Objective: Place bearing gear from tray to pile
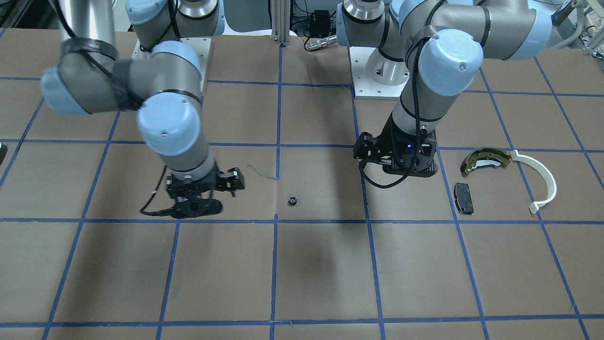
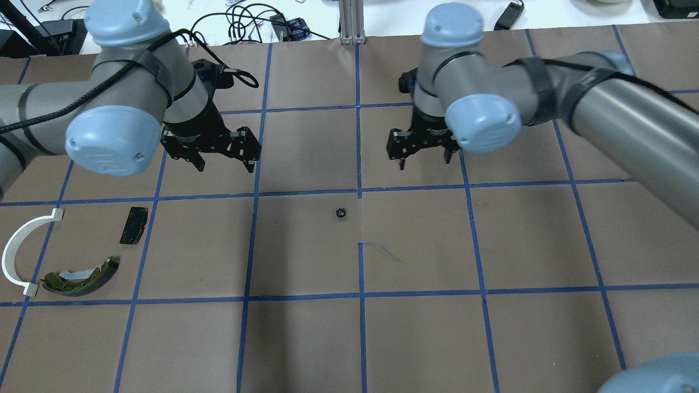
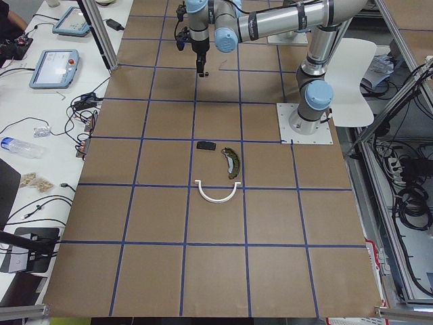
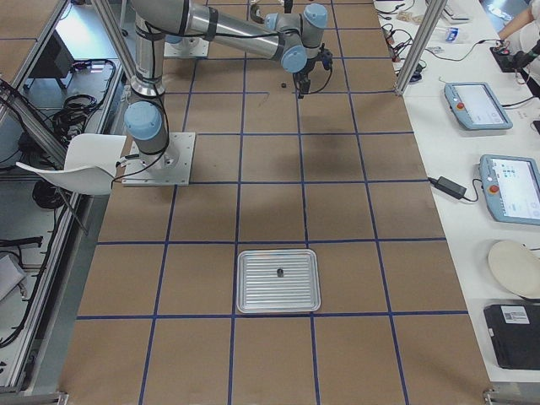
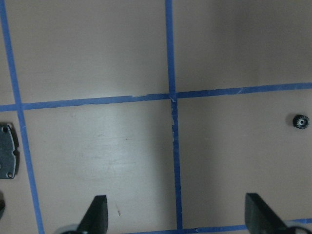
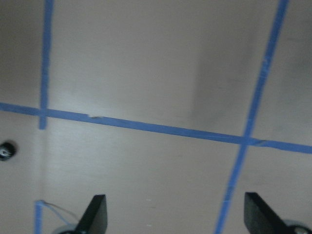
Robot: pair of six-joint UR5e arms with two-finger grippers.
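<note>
The small black bearing gear is near the loose curl of tape. My left gripper should close on the toothed sides [image 1: 292,201] [image 5: 301,122] of that gear.
A small black bearing gear [image 2: 340,213] lies on the brown table between the two arms; it also shows in the front view [image 1: 292,201], the left wrist view [image 5: 301,121] and the right wrist view [image 6: 5,150]. The pile lies at the robot's left: an olive brake shoe [image 2: 82,275], a white plastic arc [image 2: 22,251] and a black pad [image 2: 134,225]. My left gripper [image 2: 224,164] hovers open and empty between pile and gear. My right gripper [image 2: 424,162] hovers open and empty to the gear's right. A ribbed metal tray [image 4: 278,295] holding one small dark part shows in the right exterior view.
The table is brown paper with a blue tape grid [image 2: 359,191]. A loose curl of tape [image 2: 382,250] lies near the gear. Cables and boxes lie beyond the far edge [image 2: 262,22]. The arm bases [image 1: 377,71] stand on the robot's side.
</note>
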